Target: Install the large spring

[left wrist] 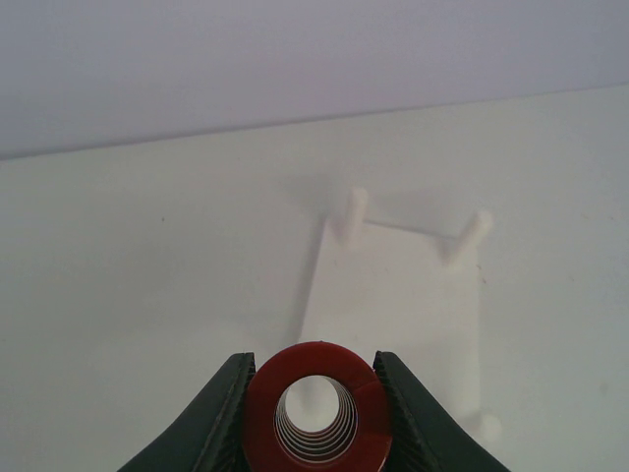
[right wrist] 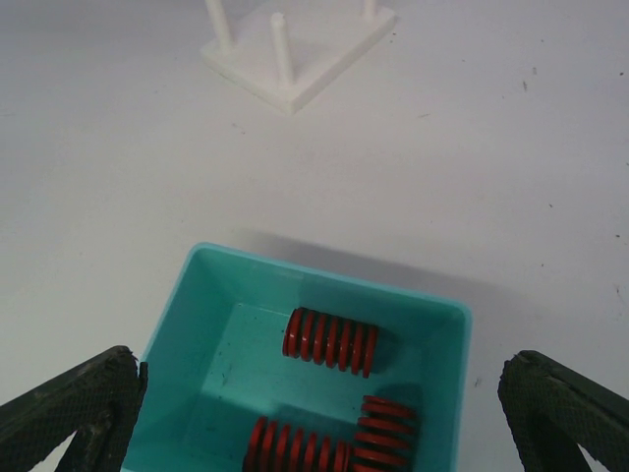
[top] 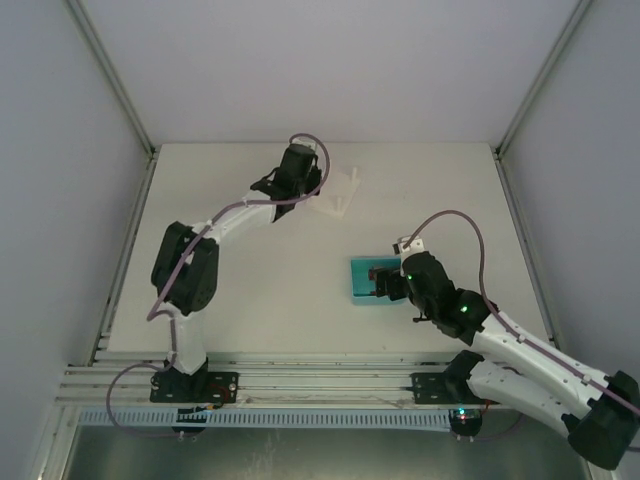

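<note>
My left gripper is going to release the large red spring over the white base's peg (top: 330,174) (left wrist: 350,234) nearest the back wall.
My left gripper (left wrist: 313,413) is shut on a large red spring (left wrist: 316,362), seen end-on between the black fingers. It hangs over the near end of the white peg base (left wrist: 393,305), whose upright pegs (left wrist: 357,211) stand ahead; one peg shows through the spring's bore. In the top view the left gripper (top: 298,172) is just left of the peg base (top: 337,193). My right gripper (right wrist: 314,413) is open wide and empty above the teal bin (right wrist: 432,344), which holds three red springs (right wrist: 330,341).
The teal bin (top: 361,280) sits at the table's centre right under the right wrist. White enclosure walls with metal rails surround the table. The peg base also shows at the top of the right wrist view (right wrist: 300,44).
</note>
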Controlling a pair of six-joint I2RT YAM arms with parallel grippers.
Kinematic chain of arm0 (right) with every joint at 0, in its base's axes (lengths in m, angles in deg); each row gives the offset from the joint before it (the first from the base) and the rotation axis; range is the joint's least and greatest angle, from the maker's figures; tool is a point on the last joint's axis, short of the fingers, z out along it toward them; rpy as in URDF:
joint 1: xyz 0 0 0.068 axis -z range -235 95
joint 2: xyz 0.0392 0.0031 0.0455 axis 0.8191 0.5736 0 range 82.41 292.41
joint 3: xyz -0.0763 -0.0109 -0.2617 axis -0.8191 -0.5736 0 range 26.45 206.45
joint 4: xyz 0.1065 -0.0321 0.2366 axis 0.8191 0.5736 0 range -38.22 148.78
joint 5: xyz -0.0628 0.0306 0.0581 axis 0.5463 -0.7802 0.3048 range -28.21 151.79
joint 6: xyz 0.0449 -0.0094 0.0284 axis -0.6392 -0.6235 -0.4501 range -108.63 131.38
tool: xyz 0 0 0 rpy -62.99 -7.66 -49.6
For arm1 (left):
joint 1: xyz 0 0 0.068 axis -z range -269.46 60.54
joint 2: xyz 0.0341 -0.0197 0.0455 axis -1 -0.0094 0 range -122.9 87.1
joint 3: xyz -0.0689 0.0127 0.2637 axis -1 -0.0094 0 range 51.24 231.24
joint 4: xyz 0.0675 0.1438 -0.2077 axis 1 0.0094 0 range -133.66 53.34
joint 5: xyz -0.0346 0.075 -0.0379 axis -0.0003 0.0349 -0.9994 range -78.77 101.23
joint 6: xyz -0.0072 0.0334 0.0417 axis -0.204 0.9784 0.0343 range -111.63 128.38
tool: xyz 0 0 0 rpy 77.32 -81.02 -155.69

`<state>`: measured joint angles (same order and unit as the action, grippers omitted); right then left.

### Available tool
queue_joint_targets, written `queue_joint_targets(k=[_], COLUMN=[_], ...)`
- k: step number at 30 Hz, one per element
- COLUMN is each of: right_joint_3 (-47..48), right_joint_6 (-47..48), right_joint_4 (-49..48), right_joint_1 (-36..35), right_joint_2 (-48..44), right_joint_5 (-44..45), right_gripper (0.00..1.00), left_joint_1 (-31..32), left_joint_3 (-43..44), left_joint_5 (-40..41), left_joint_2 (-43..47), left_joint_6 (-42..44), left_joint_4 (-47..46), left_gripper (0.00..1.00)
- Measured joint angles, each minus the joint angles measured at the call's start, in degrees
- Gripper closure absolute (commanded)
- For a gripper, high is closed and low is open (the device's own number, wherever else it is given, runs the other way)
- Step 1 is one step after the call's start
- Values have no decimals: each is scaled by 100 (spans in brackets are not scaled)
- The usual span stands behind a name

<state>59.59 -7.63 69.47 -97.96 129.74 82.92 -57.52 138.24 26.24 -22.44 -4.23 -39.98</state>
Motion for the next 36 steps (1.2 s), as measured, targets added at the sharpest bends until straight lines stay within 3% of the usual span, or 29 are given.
queue_joint_targets(k=[9,20,36], right_joint_3=[-153,-208,-223], right_joint_6=[-13,-9,-9], right_joint_4=[-155,-221,-232], right_joint_1=[4,4,24], right_joint_2=[-70,-138,-175], right_joint_5=[-74,-22,35], right_gripper=[1,1,1], left_joint_1=[-420,-415,-426], left_joint_3=[1637,3394,3963], left_joint_5=[-470,-807,-992], left_joint_2=[-1447,-2835,-3432], left_joint_6=[107,236,258], left_joint_4=[74,136,127], left_gripper=[100,100,100])
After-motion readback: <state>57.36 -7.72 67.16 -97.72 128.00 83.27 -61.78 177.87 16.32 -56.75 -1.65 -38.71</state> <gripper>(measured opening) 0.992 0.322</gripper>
